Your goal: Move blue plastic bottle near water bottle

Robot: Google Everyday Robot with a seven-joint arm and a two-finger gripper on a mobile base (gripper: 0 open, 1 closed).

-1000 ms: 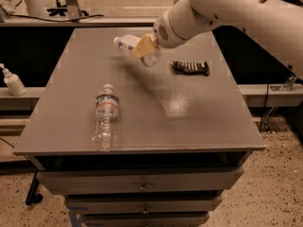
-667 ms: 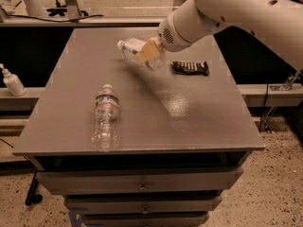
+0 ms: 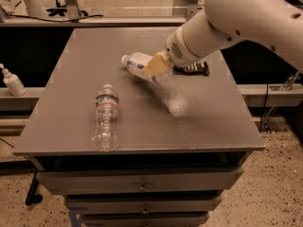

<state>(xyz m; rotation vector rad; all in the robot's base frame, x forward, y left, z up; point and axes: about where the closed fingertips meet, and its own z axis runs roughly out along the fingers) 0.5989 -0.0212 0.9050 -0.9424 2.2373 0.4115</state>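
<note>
I need to let go of the blue plastic bottle on the grey table [image 3: 132, 93], beside the cap end of the water bottle.
The blue plastic bottle [image 3: 138, 65], pale blue with a white cap and a large label, is held tilted above the middle of the grey table [image 3: 75, 60], cap pointing left. My gripper [image 3: 156, 67] is shut on its body, its tan fingers [image 3: 154, 65] around the label. The water bottle [image 3: 105, 118], clear and ribbed with a red-and-blue band near its neck, lies on the table's front left part, cap pointing away. The held bottle is up and to the right of it, apart from it.
A dark snack packet [image 3: 193, 69] lies on the table behind my arm. A white pump bottle [image 3: 11, 81] stands on a ledge to the left. The table has drawers [image 3: 142, 186] below its front edge.
My gripper has carried the blue plastic bottle forward and a little right, closer to the water bottle. The water bottle has not moved.
</note>
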